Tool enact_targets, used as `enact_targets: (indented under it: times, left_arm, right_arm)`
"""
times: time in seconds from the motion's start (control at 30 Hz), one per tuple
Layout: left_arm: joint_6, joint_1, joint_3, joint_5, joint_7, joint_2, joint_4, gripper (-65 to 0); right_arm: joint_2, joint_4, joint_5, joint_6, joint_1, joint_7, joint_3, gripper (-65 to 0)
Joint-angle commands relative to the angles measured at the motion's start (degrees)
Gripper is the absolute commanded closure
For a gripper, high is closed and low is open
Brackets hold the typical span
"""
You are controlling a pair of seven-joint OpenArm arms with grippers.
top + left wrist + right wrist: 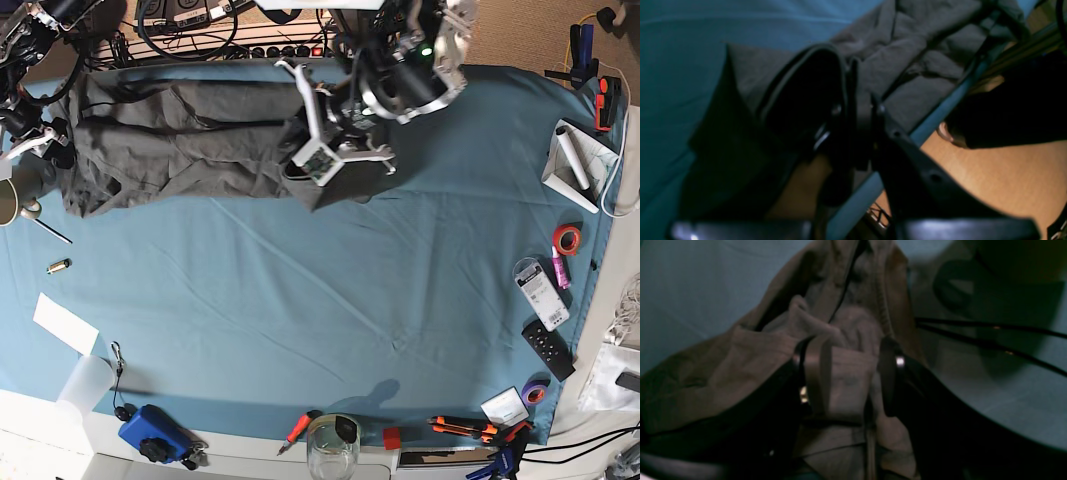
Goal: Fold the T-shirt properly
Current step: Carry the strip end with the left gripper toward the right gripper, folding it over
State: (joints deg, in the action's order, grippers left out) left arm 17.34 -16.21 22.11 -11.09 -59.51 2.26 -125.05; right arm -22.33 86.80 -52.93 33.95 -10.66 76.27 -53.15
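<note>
Next, I release the end of the T-shirt with my left gripper on the shirt's wrinkled middle [202,178] [878,46], about midway between the shirt's front and back edges.
The dark grey T-shirt [190,135] lies wrinkled along the back left of the teal table cloth [330,300]. My left gripper [318,160] is at the shirt's right end. In the left wrist view its jaws [857,86] stand close together with a dark strip of shirt [917,50] pinched between them, near the table's back edge. My right gripper [50,140] is at the shirt's left end. In the right wrist view it [850,353] is open, with its jaws apart over a bunched fold of the shirt [750,350].
Cables and a power strip [250,45] run behind the shirt. Two thin black cables [990,336] cross the cloth by the right gripper. A lamp [12,200] stands at the left edge. Tools, tape rolls [567,239], a remote [548,350] and a jar [333,450] line the right and front edges.
</note>
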Motion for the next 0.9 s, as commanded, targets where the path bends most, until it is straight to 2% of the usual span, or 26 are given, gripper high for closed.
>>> enact_targets:
  times: [0.0,0.27,0.47,0.53,0.63,0.73,0.87]
  left_arm:
    - [-0.02,0.9,0.81,-0.48,1.46,1.42,0.13,0.0]
    - [-1.05,2.6,5.2,1.73,1.03,6.21,4.68,0.0]
    - [-1.03,3.85,7.56,2.56,1.53,5.97,6.21,0.0]
    - [0.0,3.87,7.56,2.51,2.01,5.95,6.23,0.0]
    - [6.27,3.87,7.58,1.29,3.67,5.95,6.23,0.0]
    - [6.47,3.98,7.67,-0.92,3.85,5.95,6.23,0.0]
    - [6.45,4.02,7.67,-0.9,3.87,5.95,6.34,0.0]
  right_arm:
    - [-1.38,0.94,-1.2,0.11,0.31,-0.98,-0.48,-24.1]
    - [-1.53,0.94,-1.22,0.11,0.33,-1.2,-0.48,-24.1]
    - [-2.47,0.94,-1.2,0.13,0.33,-1.27,-0.48,-24.1]
    - [-2.4,0.94,-1.22,0.11,0.33,-1.27,-0.48,-24.1]
    - [-2.43,0.94,-1.2,0.11,0.33,-1.27,-0.48,-24.1]
    - [-2.43,0.94,-0.48,0.07,0.33,-1.33,-0.48,-24.1]
    - [-2.43,0.9,4.81,0.07,0.31,-4.76,-0.48,-24.1]
